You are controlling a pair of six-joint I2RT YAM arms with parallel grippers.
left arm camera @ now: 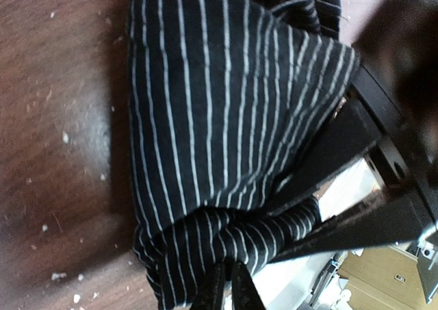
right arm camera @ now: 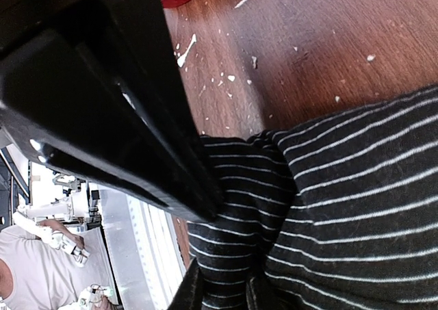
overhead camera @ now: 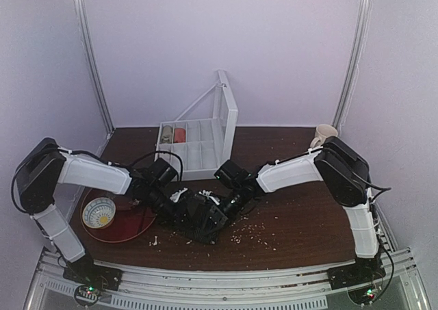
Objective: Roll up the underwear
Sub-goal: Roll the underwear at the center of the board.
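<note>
I will open my right gripper and take hold of the fold's end (right arm camera: pixel 224 272) again while my left gripper keeps the fold still, because the rolled fold of the underwear puckers between my grippers.
The underwear (overhead camera: pixel 200 217), black with pale pinstripes, lies bunched on the brown table between both arms. My left gripper (overhead camera: pixel 166 207) is at its left edge; in the left wrist view my left gripper (left arm camera: pixel 229 286) is shut on a rolled fold of the striped fabric (left arm camera: pixel 205 139). My right gripper (overhead camera: pixel 229 211) is at its right edge; in the right wrist view my right gripper (right arm camera: pixel 222 289) is shut on a bunched fold of the underwear (right arm camera: pixel 328 207). The other arm's black fingers cross each wrist view.
A red tray (overhead camera: pixel 130 221) holding a white bowl (overhead camera: pixel 99 212) sits left of the garment. A white plastic organiser box (overhead camera: pixel 195 146) with open lid stands behind it. A cream mug (overhead camera: pixel 324 134) is at the back right. White crumbs (overhead camera: pixel 256 231) dot the table.
</note>
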